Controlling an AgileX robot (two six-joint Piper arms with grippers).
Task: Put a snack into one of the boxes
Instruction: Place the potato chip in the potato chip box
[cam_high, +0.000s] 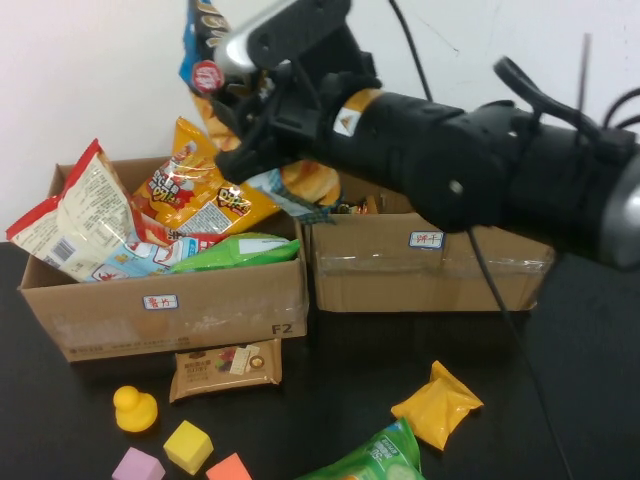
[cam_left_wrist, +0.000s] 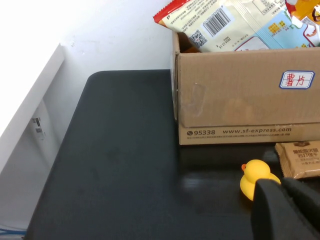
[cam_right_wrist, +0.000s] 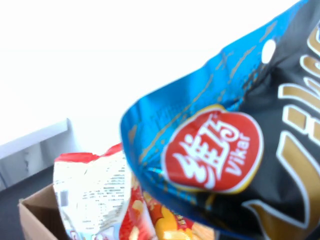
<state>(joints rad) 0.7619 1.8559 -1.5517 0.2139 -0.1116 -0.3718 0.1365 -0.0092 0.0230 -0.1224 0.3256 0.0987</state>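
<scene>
The robot's right gripper will release the blue and black snack bag on the orange bag (cam_high: 194, 193), next to the white-red one.
A blue and black snack bag (cam_high: 200, 35) with a red round logo hangs high above the back of the left box (cam_high: 170, 315). My right gripper (cam_high: 235, 95) is shut on its lower part. The same snack bag (cam_right_wrist: 225, 150) fills the right wrist view and hides the fingers there. The left box holds several snack bags, among them white-red, orange and green ones. Beside it stands the right box (cam_high: 430, 275). My left gripper (cam_left_wrist: 282, 200) is shut and empty, held back from a yellow duck (cam_left_wrist: 257, 176) and out of the high view.
In front of the boxes lie a brown snack pack (cam_high: 225, 368), the duck (cam_high: 134, 409), a yellow cube (cam_high: 188, 446), a purple cube (cam_high: 138, 467), an orange cube (cam_high: 229, 468), a yellow pouch (cam_high: 437, 405) and a green bag (cam_high: 375, 458).
</scene>
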